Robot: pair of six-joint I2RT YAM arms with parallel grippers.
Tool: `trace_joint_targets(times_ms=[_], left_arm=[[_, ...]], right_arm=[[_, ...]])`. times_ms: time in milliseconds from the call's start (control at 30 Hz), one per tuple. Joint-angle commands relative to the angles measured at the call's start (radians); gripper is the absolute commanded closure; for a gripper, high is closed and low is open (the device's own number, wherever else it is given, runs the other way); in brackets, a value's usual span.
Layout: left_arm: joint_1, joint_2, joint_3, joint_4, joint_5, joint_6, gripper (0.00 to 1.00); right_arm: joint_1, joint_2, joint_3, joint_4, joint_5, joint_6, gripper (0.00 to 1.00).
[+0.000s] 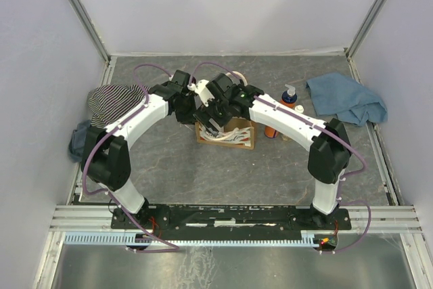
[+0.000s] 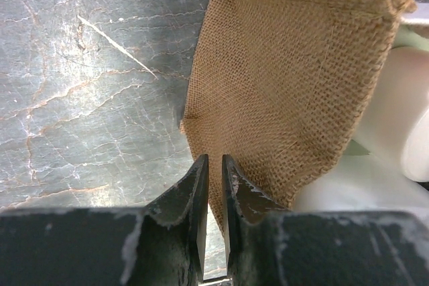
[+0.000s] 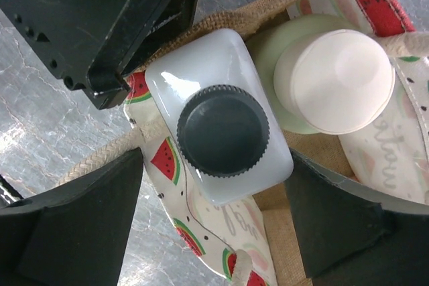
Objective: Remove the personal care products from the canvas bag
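The white bottle sits crooked, with its corner against my open right gripper's finger. Next, I should turn square and take the bottle by its flat sides [image 3: 257,92].
The canvas bag [image 1: 229,135] stands at the table's middle, under both wrists. In the right wrist view I look down into it: a white bottle with a dark cap [image 3: 221,132] stands next to a pale green bottle with a white cap [image 3: 332,78]. My right gripper [image 3: 214,195] is open, with its fingers either side of the white bottle and above the bag's rim. My left gripper [image 2: 214,165] is shut on the bag's burlap edge [image 2: 288,78]. An orange bottle [image 1: 270,130] with a blue pump top stands on the table to the right of the bag.
A blue cloth [image 1: 346,97] lies at the back right. A striped garment [image 1: 115,101] lies at the left, beside the left arm. A further small white-capped bottle [image 1: 298,110] stands near the pump bottle. Walls enclose the table on three sides.
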State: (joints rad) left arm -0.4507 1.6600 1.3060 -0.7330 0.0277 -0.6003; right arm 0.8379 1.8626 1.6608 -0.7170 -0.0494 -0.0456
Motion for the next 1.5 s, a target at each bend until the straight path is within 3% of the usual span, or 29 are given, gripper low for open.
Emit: trace_joint_targets(times_ms=[0, 367, 800, 1467], left_arm=[[-0.008, -0.017, 0.046, -0.013, -0.003, 0.043, 0.79], [-0.006, -0.006, 0.067, -0.030, -0.017, 0.056, 0.79], [-0.005, 0.004, 0.064, -0.032, -0.010, 0.060, 0.79], [-0.006, 0.009, 0.068, -0.033, -0.005, 0.063, 0.79]], right_arm=[[0.010, 0.038, 0.059, 0.137, 0.020, -0.052, 0.10], [0.008, 0.123, 0.122, 0.134, -0.078, -0.029, 0.35], [-0.013, 0.115, 0.211, 0.096, -0.204, 0.025, 0.32], [-0.062, 0.162, 0.237, 0.096, -0.276, 0.087, 0.40]])
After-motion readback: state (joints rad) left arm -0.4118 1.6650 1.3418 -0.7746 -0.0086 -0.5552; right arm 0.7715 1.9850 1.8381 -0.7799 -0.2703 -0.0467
